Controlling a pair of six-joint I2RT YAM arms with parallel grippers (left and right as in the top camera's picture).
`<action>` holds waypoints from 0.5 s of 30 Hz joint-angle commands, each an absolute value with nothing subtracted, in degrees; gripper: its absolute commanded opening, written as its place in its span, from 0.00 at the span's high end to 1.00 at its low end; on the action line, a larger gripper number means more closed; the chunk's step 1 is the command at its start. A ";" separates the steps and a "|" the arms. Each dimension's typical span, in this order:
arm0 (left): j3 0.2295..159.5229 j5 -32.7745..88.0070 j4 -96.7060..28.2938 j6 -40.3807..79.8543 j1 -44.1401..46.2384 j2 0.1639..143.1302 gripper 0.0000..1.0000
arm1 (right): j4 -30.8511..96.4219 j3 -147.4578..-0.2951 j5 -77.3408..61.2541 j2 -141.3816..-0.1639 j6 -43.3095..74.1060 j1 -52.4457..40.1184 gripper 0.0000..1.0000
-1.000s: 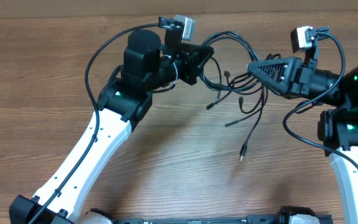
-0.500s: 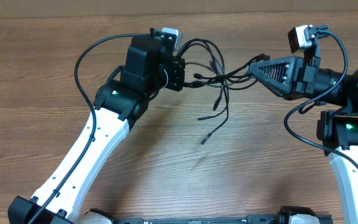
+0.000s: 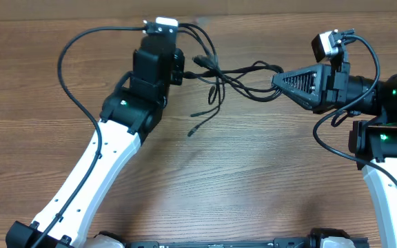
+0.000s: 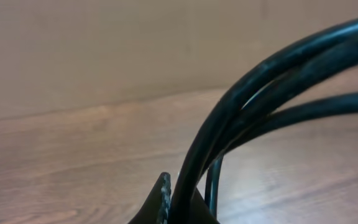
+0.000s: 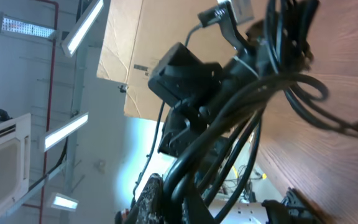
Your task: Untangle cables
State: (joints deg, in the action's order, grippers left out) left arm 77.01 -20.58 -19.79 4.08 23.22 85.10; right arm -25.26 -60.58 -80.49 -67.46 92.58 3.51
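Note:
I will let go of the loops with my right gripper and take the heap of cables nearer my left gripper (image 3: 205,60), as the cables stretch across my grippers with a knot midway.
The cables (image 3: 234,74) are a bunch of thin black cords stretched above the wooden table between my two grippers. My left gripper (image 3: 183,69) is shut on their left end, with loops spilling over it toward the back. My right gripper (image 3: 276,79) is shut on their right end. Two loose plug ends (image 3: 193,130) hang down toward the table below the bunch. In the left wrist view, thick-looking cables (image 4: 260,93) rise from between my fingertips (image 4: 164,198). In the right wrist view, several cables (image 5: 241,106) run from my pinched fingertips (image 5: 154,199) toward the left arm.
The wooden table (image 3: 240,179) carries only the arms. Each arm's own thicker black cable loops beside it, one at the left (image 3: 71,76) and one at the right (image 3: 322,131). A cardboard wall (image 5: 123,56) stands behind the table's far edge.
My left gripper has swung left and toward the back with the cables, drawing the bunch out straighter. The dangling plug ends have shifted left with it. My right gripper has barely moved.

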 commanded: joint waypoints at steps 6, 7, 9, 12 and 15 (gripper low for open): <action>76.25 -19.99 -18.72 0.21 10.55 85.89 0.96 | -26.89 -61.89 -84.18 -65.78 93.01 4.25 0.96; 76.23 -18.85 -18.39 0.25 10.15 85.89 0.96 | -26.87 -61.89 -84.23 -65.78 93.01 4.25 0.96; 76.25 -14.70 -16.82 0.23 9.26 85.89 0.96 | -26.74 -61.89 -84.38 -65.78 92.99 4.25 0.96; 76.25 -0.89 -12.64 0.16 8.14 85.86 0.96 | -26.72 -61.89 -84.75 -66.06 92.71 4.25 0.96; 76.25 11.27 -10.17 0.16 8.16 85.86 0.96 | -26.70 -61.89 -85.03 -66.96 91.22 4.25 0.96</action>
